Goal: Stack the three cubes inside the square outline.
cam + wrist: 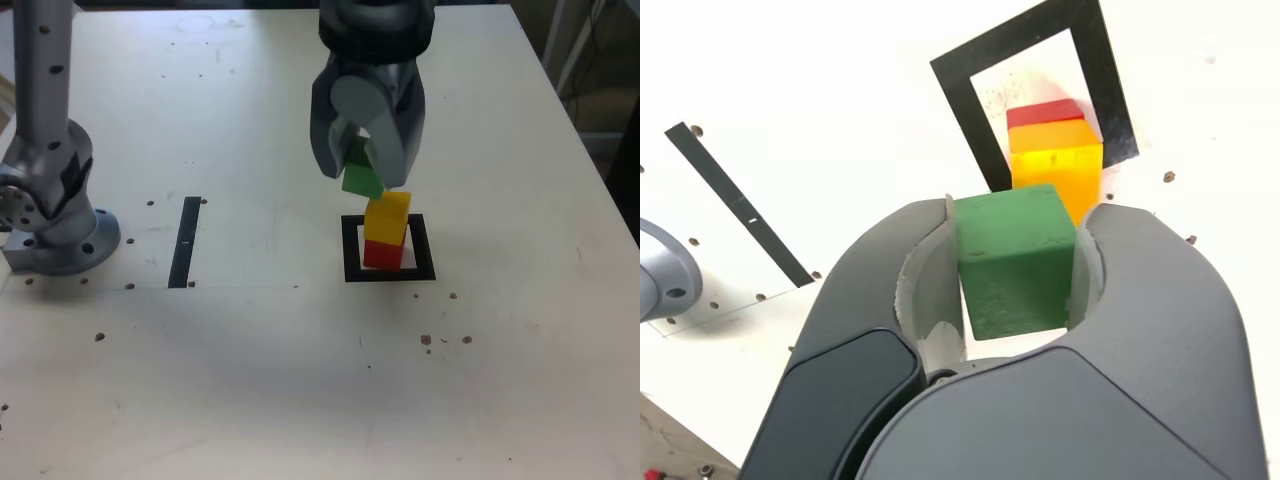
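Note:
The green cube, now tilted just above the stack, will be let go by my gripper on top of the yellow cube [400, 189] [1068, 183].
Inside the black square outline [350, 252] [965, 100] a red cube [382, 254] [1044, 113] stands with a yellow cube [388, 216] [1058, 165] stacked on it. My gripper [362, 172] [1016, 262] hangs just above and slightly toward the exterior view's left of that stack, shut on the green cube [360, 172] [1014, 258]. The green cube sits tilted between the two grey jaws, with its lower corner close to the yellow cube's top. Whether it touches the yellow cube I cannot tell.
A thin black strip [186, 240] [735, 200] lies on the white table [300, 380] at the exterior view's left. The arm's grey base [55, 215] stands at the far left. Small dark holes dot the tabletop.

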{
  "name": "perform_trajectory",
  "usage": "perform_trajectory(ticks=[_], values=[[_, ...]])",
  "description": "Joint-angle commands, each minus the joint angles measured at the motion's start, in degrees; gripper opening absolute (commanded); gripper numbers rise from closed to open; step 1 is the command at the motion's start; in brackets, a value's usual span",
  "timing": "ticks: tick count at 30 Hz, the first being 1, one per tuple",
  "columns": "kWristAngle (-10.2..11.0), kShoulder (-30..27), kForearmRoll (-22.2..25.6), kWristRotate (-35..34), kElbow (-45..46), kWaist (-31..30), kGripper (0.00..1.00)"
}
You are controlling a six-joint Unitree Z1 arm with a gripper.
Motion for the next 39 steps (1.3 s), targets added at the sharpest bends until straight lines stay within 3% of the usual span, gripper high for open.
perform_trajectory(ticks=[1, 17, 39], values=[[0.10, 0.22, -0.26, -0.54, -0.18, -0.72, 0.14], [0.62, 2.04, -2.41, -0.90, -1.34, -0.92, 0.14], [-1.03, 3.24, -3.05, 0.38, -0.96, 1.59, 0.18]])
